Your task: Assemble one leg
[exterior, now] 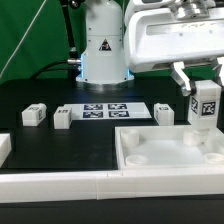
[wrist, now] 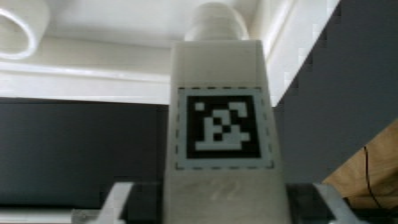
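Next, my gripper lets go of the leg upright in the white tray's front corner hole (exterior: 213,156), just below where the leg hangs.
My gripper (exterior: 203,90) is shut on a leg (exterior: 206,106), a white block-shaped peg with a black-and-white tag on its side. It holds the leg upright over the right part of the large white tray-like part (exterior: 150,157). In the wrist view the held leg (wrist: 221,90) fills the middle between my fingers (wrist: 119,200), and its far end points at the tray (wrist: 107,65). Whether the leg touches the tray is not clear. Three more legs lie on the black table: two at the exterior view's left (exterior: 33,115) (exterior: 63,117) and one near the tray (exterior: 165,112).
The marker board (exterior: 105,110) lies flat on the table between the loose legs. The robot base (exterior: 103,50) stands behind it. A white rim part (exterior: 4,148) shows at the exterior view's left edge. A long white edge (exterior: 60,185) runs along the front.
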